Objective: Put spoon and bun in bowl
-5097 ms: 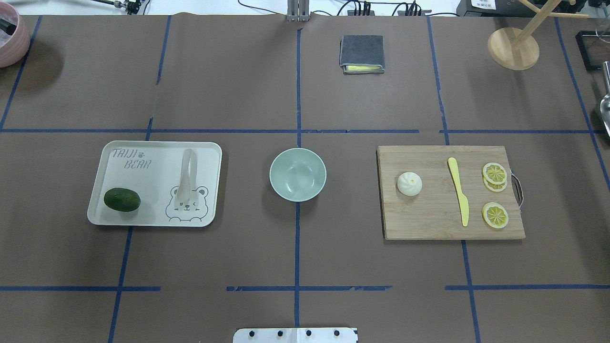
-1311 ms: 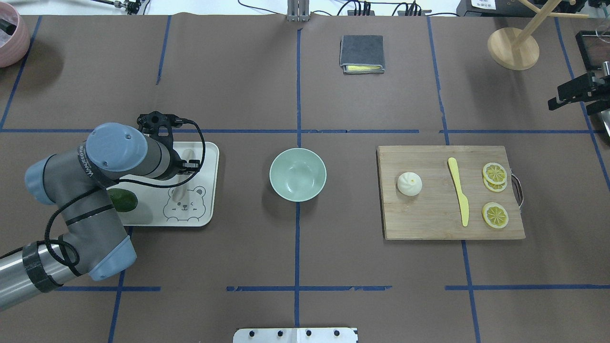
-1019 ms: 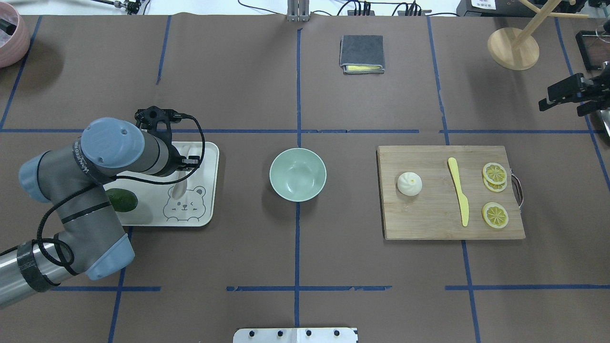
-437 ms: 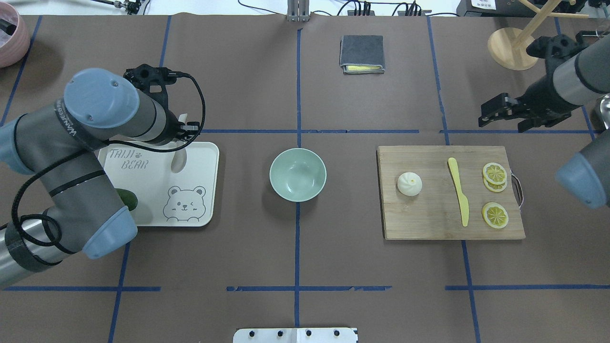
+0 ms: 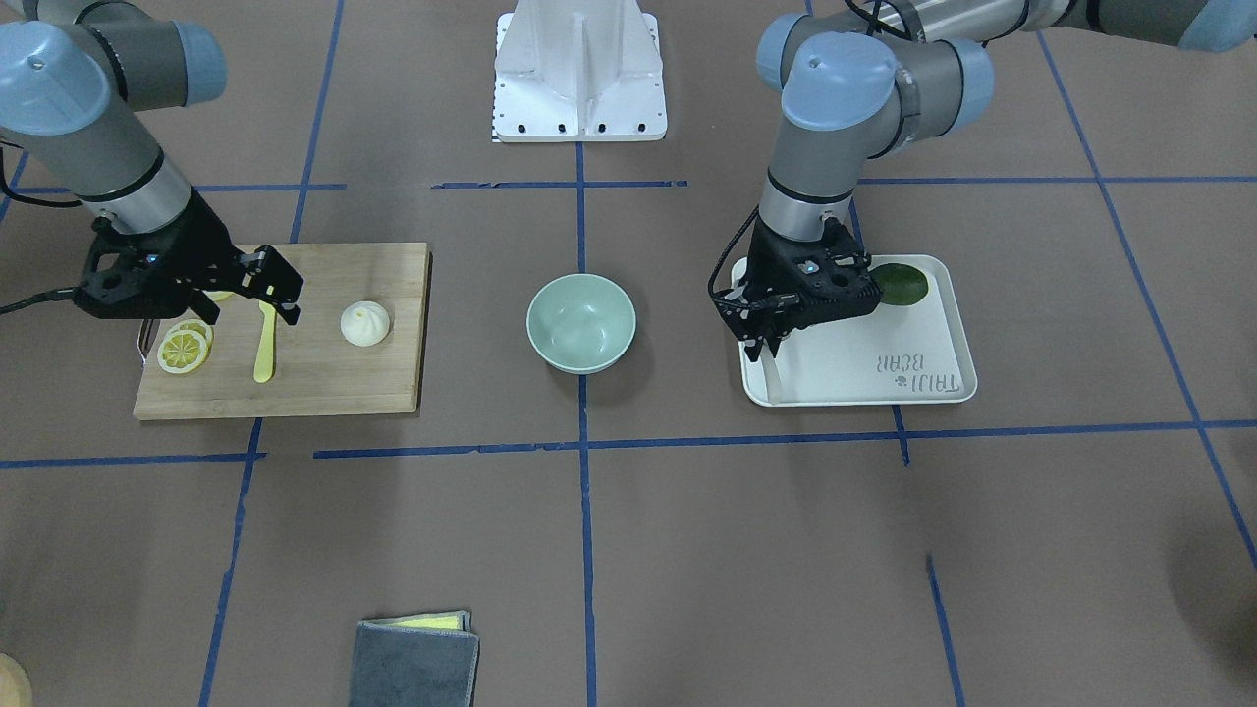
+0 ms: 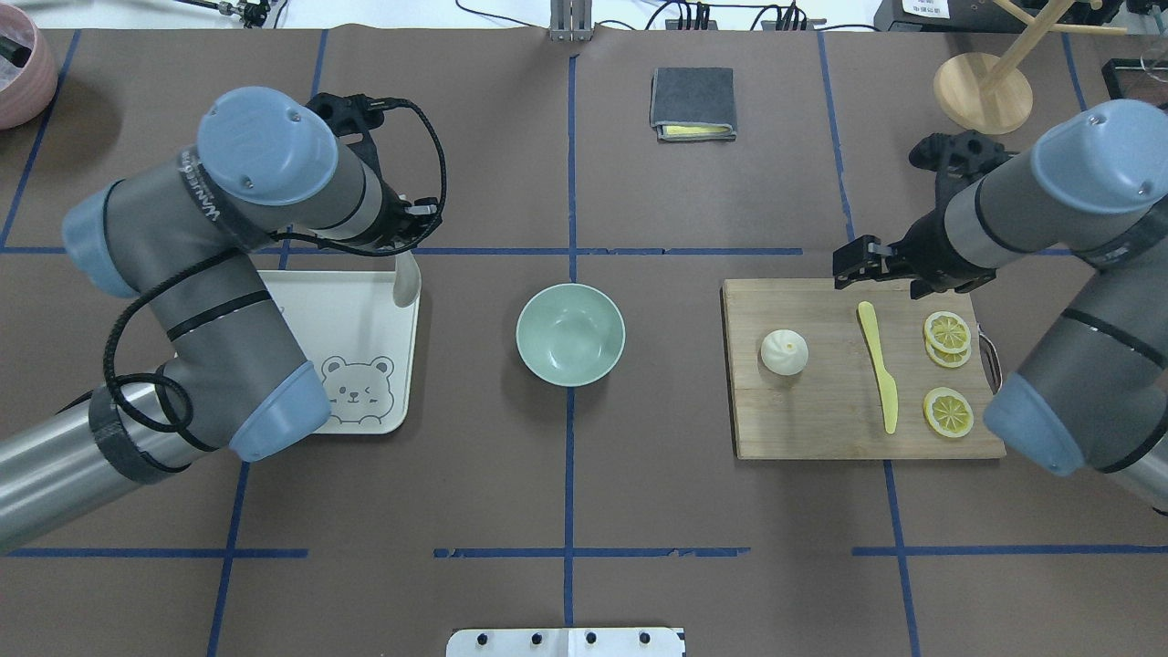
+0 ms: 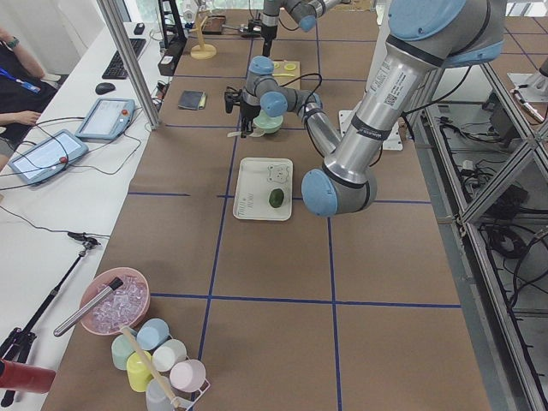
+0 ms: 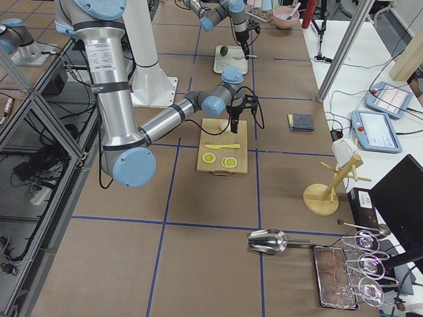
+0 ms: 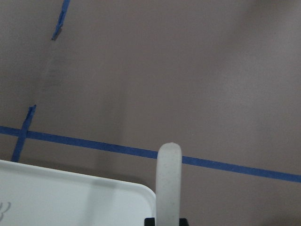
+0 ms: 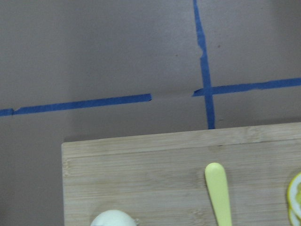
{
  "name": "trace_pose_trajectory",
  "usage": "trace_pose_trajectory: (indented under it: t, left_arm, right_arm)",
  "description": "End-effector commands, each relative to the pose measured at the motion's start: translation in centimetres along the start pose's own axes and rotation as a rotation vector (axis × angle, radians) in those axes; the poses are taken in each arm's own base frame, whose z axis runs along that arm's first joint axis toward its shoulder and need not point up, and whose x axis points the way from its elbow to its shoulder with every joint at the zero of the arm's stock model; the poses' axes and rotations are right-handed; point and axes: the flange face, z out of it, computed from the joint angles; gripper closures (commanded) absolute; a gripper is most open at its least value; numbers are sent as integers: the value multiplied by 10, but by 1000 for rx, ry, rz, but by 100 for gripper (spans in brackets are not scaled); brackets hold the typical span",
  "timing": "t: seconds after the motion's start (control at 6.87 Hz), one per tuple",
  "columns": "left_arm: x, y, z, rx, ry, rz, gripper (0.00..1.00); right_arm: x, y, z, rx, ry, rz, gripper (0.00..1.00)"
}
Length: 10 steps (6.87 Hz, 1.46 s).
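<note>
The white bun's top (image 5: 366, 314) is on the wooden cutting board. My right gripper needs to go there next and close on it.
My left gripper (image 5: 769, 339) is shut on the pale spoon (image 6: 401, 285) and holds it by the handle above the far right corner of the white tray (image 6: 365, 319). The spoon's rounded end points up in the left wrist view. The mint-green bowl (image 6: 570, 334) stands empty at the table's middle, to the right of the spoon. The white bun (image 6: 784, 352) lies on the left part of the wooden cutting board (image 6: 821, 420). My right gripper (image 5: 278, 280) is open and empty above the board's far edge, between the bun and the knife.
A yellow plastic knife (image 6: 879, 365) and lemon slices (image 6: 947, 331) lie on the board right of the bun. A dark avocado (image 5: 899, 283) sits on the tray. A folded grey cloth (image 6: 693, 102) and a wooden stand (image 6: 983, 91) are at the far side.
My left gripper has taken the spoon off the tray and carried it up toward the tray's far right corner. My right arm has come in from the right to the board's far edge.
</note>
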Motion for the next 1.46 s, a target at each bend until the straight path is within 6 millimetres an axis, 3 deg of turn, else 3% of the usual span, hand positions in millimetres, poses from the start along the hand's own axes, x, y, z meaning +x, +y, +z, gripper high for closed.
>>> trace_pose_trajectory:
  t: [0.0, 0.15, 0.29, 0.58, 0.87, 1.02, 1.17, 1.31]
  left_arm:
    - [29, 13, 11, -15, 39, -89, 100]
    - [38, 12, 9, -15, 48, -92, 100]
    - [50, 14, 10, -19, 53, -110, 100]
    - [61, 23, 9, -29, 61, -108, 100]
    - [62, 27, 11, -34, 60, -105, 100]
    - [64, 29, 11, -36, 61, -103, 100]
    - [65, 33, 12, -41, 62, -103, 100]
    - [74, 42, 16, -51, 89, -130, 100]
  right_arm:
    - [-43, 44, 33, 11, 14, -30, 0]
    - [-53, 56, 49, 11, 35, -53, 0]
    - [-57, 56, 65, 9, 58, -55, 0]
    - [-53, 58, 76, -5, 78, -54, 4]
    - [-53, 58, 81, -9, 88, -52, 35]
    - [-52, 57, 82, -11, 92, -51, 57]
    - [-52, 57, 81, -11, 90, -50, 96]
    - [-53, 57, 79, -9, 86, -51, 100]
